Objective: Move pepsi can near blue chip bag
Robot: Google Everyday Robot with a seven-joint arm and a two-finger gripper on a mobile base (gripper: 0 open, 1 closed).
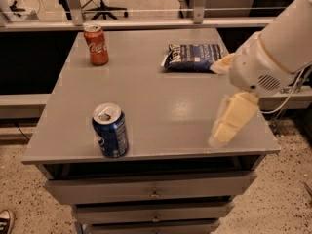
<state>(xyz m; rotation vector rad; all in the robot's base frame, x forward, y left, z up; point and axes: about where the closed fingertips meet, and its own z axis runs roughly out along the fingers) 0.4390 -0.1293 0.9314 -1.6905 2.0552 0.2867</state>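
Note:
The pepsi can is near the table's front edge. My gripper goes to it next and closes around the middle of its body (112,134).
The pepsi can (110,130), dark blue with a silver top, stands upright near the front left edge of the grey table (156,101). The blue chip bag (191,57) lies flat at the back right of the table. My gripper (218,104) hangs on the white arm (273,48) over the table's right side. It is to the right of the can and just in front of the bag. Its cream fingers (229,123) stand apart and hold nothing.
A red Coca-Cola can (96,45) stands upright at the back left of the table. Drawers (151,194) sit under the tabletop. A metal rail (136,23) and an office chair base (100,6) are behind the table.

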